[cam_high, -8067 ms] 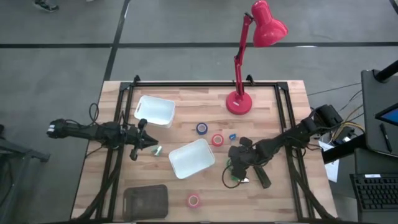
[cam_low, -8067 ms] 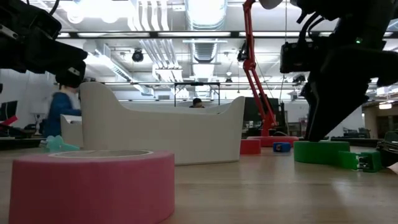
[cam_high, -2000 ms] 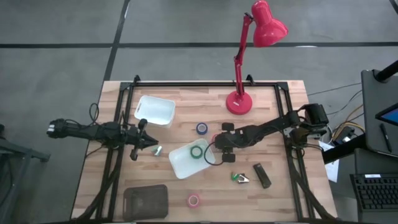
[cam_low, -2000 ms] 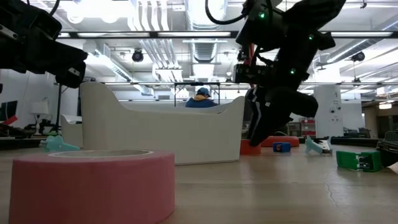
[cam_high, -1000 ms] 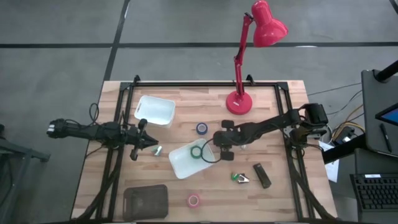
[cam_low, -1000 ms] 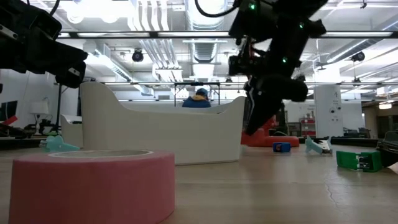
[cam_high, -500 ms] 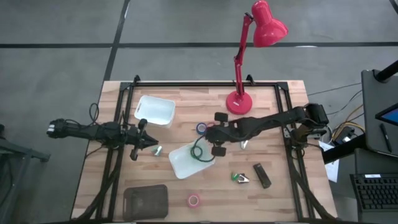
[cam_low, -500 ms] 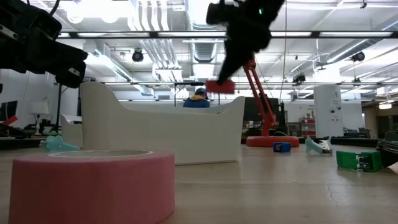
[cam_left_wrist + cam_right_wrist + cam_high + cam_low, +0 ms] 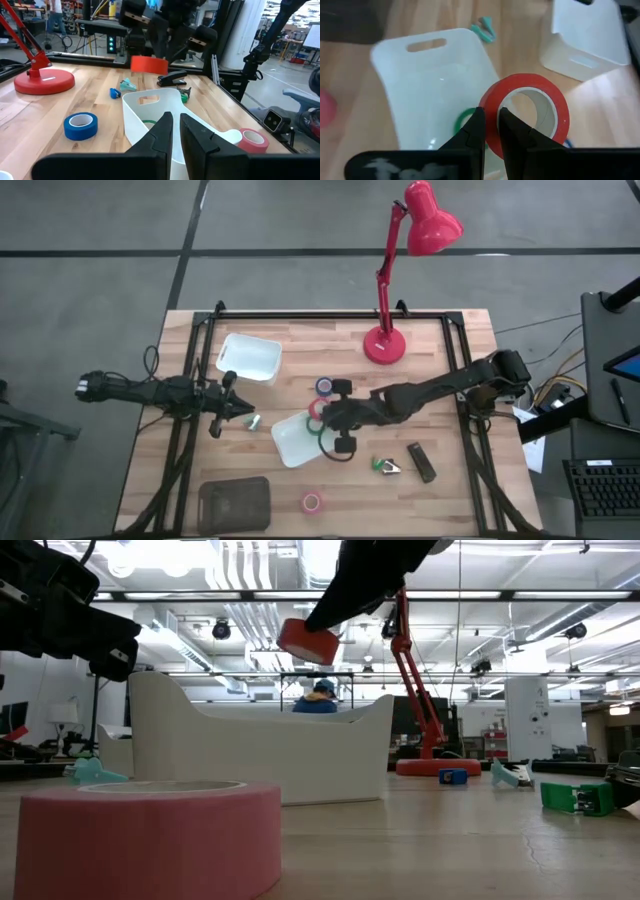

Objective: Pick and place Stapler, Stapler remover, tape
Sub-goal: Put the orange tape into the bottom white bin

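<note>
Next, my right gripper puts the red tape roll down on the green tape roll inside the middle white bin (image 9: pixel 313 421) (image 9: pixel 474 125).
My right gripper (image 9: pixel 324 420) hovers over the middle white bin (image 9: pixel 292 442), shut on the red tape roll (image 9: pixel 316 409), which shows high above the bin's rim in the low view (image 9: pixel 307 642). A green tape roll (image 9: pixel 465 120) lies flat on the bin's floor. On the table lie the blue roll (image 9: pixel 325 385), the pink roll (image 9: pixel 311 502), the black stapler (image 9: pixel 421 461) and the green stapler remover (image 9: pixel 383 466). My left gripper (image 9: pixel 245 416) waits nearly shut at the table's left, touching nothing. My right gripper holds the red tape roll by its wall (image 9: pixel 492 117), one finger inside the pale hollow core and one outside. The fingers come slanting down from the table's right. The roll is lifted clear and tilted above the bin.
A second white bin (image 9: pixel 249 357) stands toward the far left, a dark tray (image 9: pixel 234 504) at the near edge, and the red lamp's base (image 9: pixel 383 345) at the far side. A small teal piece (image 9: pixel 254 421) lies by my left gripper. A person shows in the room beyond.
My right gripper has taken the red roll off the table right of the bin, lifted it clear, and carried it up and toward the table's left until it hangs over the middle bin. The roll has tipped from flat to tilted.
</note>
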Motion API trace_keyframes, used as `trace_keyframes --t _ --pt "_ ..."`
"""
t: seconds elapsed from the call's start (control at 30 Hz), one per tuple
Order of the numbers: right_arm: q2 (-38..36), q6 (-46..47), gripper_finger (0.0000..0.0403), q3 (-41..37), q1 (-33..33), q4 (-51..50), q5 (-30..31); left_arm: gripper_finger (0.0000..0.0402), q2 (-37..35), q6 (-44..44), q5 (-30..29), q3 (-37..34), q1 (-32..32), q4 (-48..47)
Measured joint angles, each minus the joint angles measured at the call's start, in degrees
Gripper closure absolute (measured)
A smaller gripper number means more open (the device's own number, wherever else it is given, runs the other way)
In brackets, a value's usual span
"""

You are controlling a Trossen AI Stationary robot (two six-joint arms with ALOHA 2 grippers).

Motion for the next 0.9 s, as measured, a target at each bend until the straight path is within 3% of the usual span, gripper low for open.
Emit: trace_keyframes --t 0.67,0.9 --pt "14.16 1.3 0.0371 6.78 -0.13 -2.07 -2.15 0.0362 0.1 -0.02 -0.03 0.0 -0.01 0.0" --pt "18.59 1.01 0.0371 10.29 -0.41 -7.4 -1.85 0.0362 0.44 -0.01 -0.03 0.0 0.01 0.0"
